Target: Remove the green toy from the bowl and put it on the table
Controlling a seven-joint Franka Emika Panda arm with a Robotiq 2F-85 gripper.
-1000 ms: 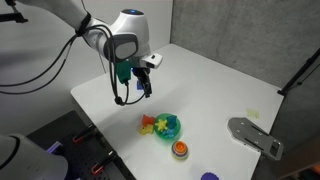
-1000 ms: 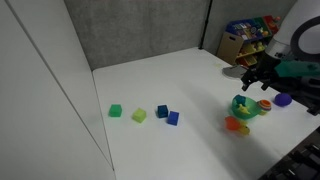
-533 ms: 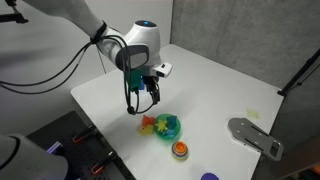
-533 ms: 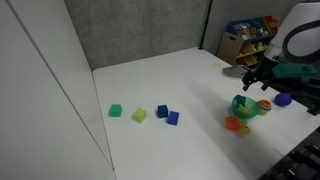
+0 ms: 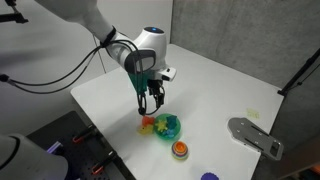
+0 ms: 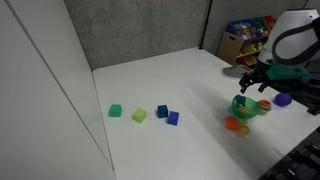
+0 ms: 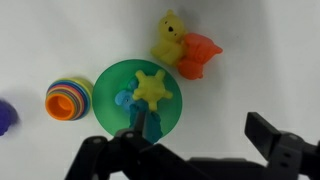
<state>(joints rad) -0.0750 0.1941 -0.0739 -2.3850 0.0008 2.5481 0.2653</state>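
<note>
The green toy at the bowl's edge (image 5: 171,121) (image 7: 151,126) is beside the yellow star-shaped toy. My gripper needs to go there next and close on its body.
The bright green bowl (image 7: 108,82) lies at the left centre of the wrist view. It holds a yellow star-shaped toy (image 7: 153,88) and a teal-blue toy (image 7: 126,100) beside it, partly covered. The bowl shows in both exterior views (image 5: 172,127) (image 6: 244,107). My gripper (image 5: 151,101) hangs open and empty high above the white table (image 5: 210,85), beside the bowl's near-left side. In the wrist view the gripper (image 7: 205,138) has one finger over the bowl's lower edge and the other over bare table. In an exterior view the gripper (image 6: 254,82) sits above the bowl.
A yellow bear and orange toy (image 7: 183,48) lie by the bowl. A striped orange-and-red cup (image 7: 66,98) and a purple object (image 7: 5,114) are close by. A grey flat object (image 5: 255,136) lies at the table corner. Several small cubes (image 6: 140,114) sit far off.
The arm has moved across the table toward the bowl and lower. The gripper has stayed open. The toys and bowl have not moved.
</note>
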